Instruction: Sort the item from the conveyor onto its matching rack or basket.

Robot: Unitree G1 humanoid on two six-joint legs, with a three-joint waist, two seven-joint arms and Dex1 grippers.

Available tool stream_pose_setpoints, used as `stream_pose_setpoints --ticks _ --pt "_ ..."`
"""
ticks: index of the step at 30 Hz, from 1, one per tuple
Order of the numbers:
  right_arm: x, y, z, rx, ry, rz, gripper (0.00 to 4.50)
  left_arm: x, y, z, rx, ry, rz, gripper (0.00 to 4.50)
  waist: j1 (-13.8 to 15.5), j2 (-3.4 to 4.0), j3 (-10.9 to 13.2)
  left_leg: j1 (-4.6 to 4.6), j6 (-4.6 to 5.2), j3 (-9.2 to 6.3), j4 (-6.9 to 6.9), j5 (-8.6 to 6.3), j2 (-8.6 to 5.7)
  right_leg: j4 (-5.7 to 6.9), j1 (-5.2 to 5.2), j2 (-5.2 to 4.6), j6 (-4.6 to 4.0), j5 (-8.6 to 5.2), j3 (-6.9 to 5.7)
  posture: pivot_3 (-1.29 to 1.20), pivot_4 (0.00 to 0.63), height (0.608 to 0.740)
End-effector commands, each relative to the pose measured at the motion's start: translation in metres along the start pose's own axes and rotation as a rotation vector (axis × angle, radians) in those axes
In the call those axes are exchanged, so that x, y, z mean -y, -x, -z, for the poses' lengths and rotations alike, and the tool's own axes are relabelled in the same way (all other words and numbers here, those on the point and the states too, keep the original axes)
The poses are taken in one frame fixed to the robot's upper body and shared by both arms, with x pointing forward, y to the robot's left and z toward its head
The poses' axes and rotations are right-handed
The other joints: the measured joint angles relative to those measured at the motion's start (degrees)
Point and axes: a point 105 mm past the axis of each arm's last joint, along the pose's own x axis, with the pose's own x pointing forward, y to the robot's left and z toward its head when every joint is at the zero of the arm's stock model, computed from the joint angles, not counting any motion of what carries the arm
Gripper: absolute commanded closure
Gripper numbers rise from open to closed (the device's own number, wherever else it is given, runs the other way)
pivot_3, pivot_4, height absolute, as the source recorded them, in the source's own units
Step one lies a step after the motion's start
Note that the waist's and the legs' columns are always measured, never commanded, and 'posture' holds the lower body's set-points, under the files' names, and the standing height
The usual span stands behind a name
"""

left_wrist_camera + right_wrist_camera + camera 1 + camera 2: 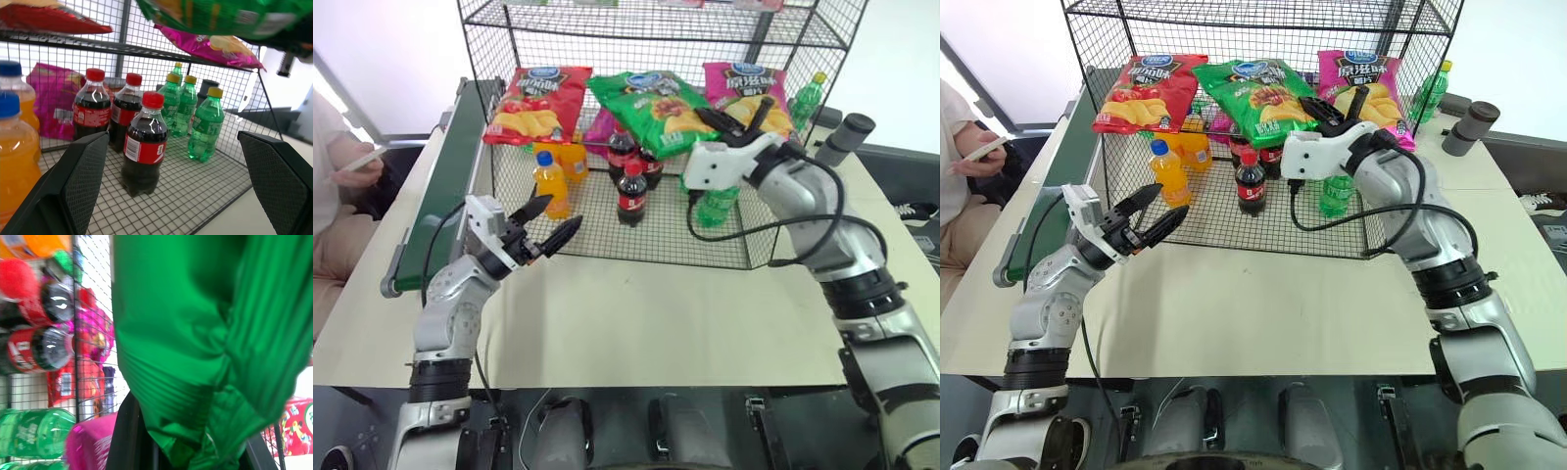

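Next, I set the green crisp bag on the middle level (pixel 642 86) between the red bag and upper magenta bag, using my right gripper.
The green crisp bag (pixel 651 106) lies tilted at the rack's (pixel 656 22) middle tier, between a red bag (pixel 536 103) and a magenta bag (pixel 749 83). My right gripper (pixel 734 119) is shut on the green bag's lower right edge; its shiny back (pixel 195 357) hangs close before the right wrist camera. My left gripper (pixel 551 219) stands open and holds nothing, just in front of the rack's bottom tier near the orange bottles (pixel 551 181). The dark-green conveyor (pixel 445 186) runs along the table's left side with nothing on the stretch I see.
Cola bottles (pixel 144 142) and green bottles (pixel 203 127) stand on the bottom tier, with another magenta bag (pixel 51 98) behind them. A seated person (pixel 337 186) holds a phone left of the conveyor. A grey cylinder (pixel 847 132) lies right of the rack.
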Motion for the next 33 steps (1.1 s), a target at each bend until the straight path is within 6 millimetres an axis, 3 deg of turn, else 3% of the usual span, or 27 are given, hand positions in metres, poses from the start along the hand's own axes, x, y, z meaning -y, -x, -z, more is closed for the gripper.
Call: stream_pose_setpoints --ticks 1,5,11,28,33 --pt "0.012 -0.012 0.009 -0.099 -0.039 0.079 3.95 -0.001 -0.001 -0.017 0.048 -0.127 -0.036 0.04 0.03 0.00 0.00 0.00 0.00 0.02 0.00 0.00 -0.01 0.00 0.00 -0.03 0.00 0.00 0.00 0.00 0.150 0.740" --pt "0.005 -0.027 0.005 -0.125 -0.074 0.084 3.95 0.007 0.001 -0.011 0.040 -0.141 -0.022 0.04 0.01 0.00 0.00 -0.01 0.01 0.06 0.01 0.00 -0.02 0.00 -0.01 -0.05 0.00 0.00 0.01 0.00 0.150 0.740" --pt "0.003 -0.033 0.017 -0.191 -0.100 0.102 3.95 0.009 0.002 -0.013 0.032 -0.176 -0.045 0.04 0.17 0.01 0.00 -0.03 0.03 0.08 -0.02 -0.02 -0.03 -0.02 -0.02 -0.08 0.00 0.00 0.00 0.00 0.150 0.740" --pt "-0.002 -0.045 0.001 -0.184 -0.145 0.104 3.95 0.016 -0.005 -0.012 0.041 -0.187 -0.038 0.04 -0.08 0.02 0.00 -0.03 0.09 0.08 -0.04 -0.05 -0.01 0.00 -0.05 -0.06 0.00 0.01 0.00 0.00 0.150 0.740" --pt "0.001 -0.047 -0.003 -0.164 -0.167 0.111 1.97 0.014 -0.002 -0.011 0.031 -0.201 -0.042 0.00 -0.10 0.02 0.01 -0.03 0.10 0.07 -0.04 -0.05 -0.01 0.00 -0.05 -0.06 0.00 0.01 0.01 0.00 0.150 0.740"
